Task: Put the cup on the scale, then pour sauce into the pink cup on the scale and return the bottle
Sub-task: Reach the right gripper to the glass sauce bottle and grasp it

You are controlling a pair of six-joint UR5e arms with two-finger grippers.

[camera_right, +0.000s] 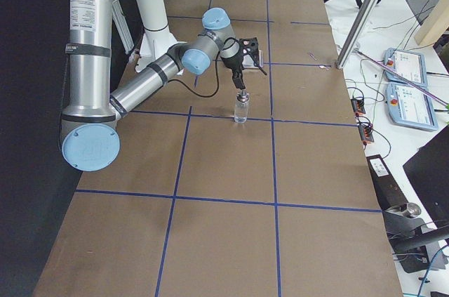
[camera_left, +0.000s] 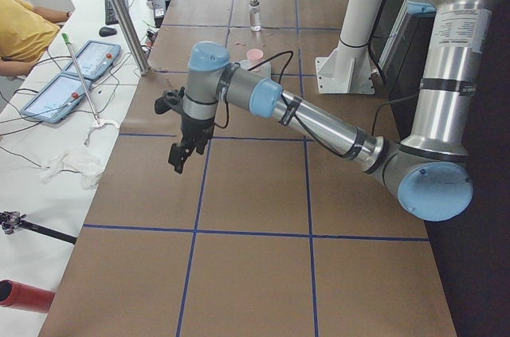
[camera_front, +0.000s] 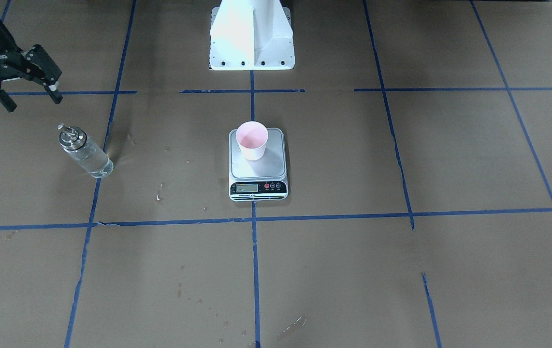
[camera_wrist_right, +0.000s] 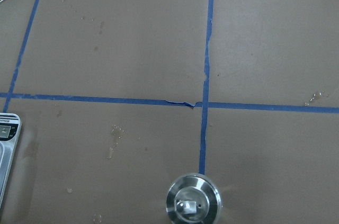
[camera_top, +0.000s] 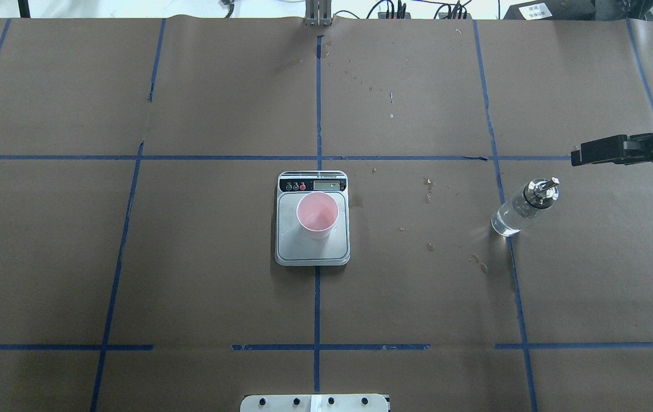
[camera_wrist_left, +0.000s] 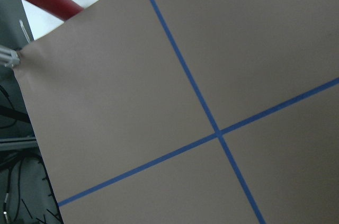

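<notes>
Next, I move my right gripper to the clear glass bottle and close it around the bottle's upper body (camera_front: pixel 85 152), just below the metal pourer cap.
The pink cup (camera_front: pixel 253 140) stands upright on the steel scale (camera_front: pixel 276 169) at the table's middle; both also show in the overhead view, cup (camera_top: pixel 317 214) on scale (camera_top: pixel 312 254). The clear glass bottle (camera_front: pixel 85 153) with its metal pourer cap stands upright on the table on my right side, with clear liquid in it (camera_top: pixel 524 209). My right gripper (camera_front: pixel 34 103) is open and empty, above and just behind the bottle, apart from it. The right wrist view looks down on the cap (camera_wrist_right: pixel 194 202). My left gripper (camera_left: pixel 182 154) shows only in the exterior left view, open and empty.
Brown paper with blue tape lines covers the table. Small wet spots (camera_top: pixel 429 186) lie between the scale and the bottle. The robot's white base (camera_front: pixel 252 36) stands behind the scale. Operators' tablets (camera_left: pixel 60 90) lie on a side table.
</notes>
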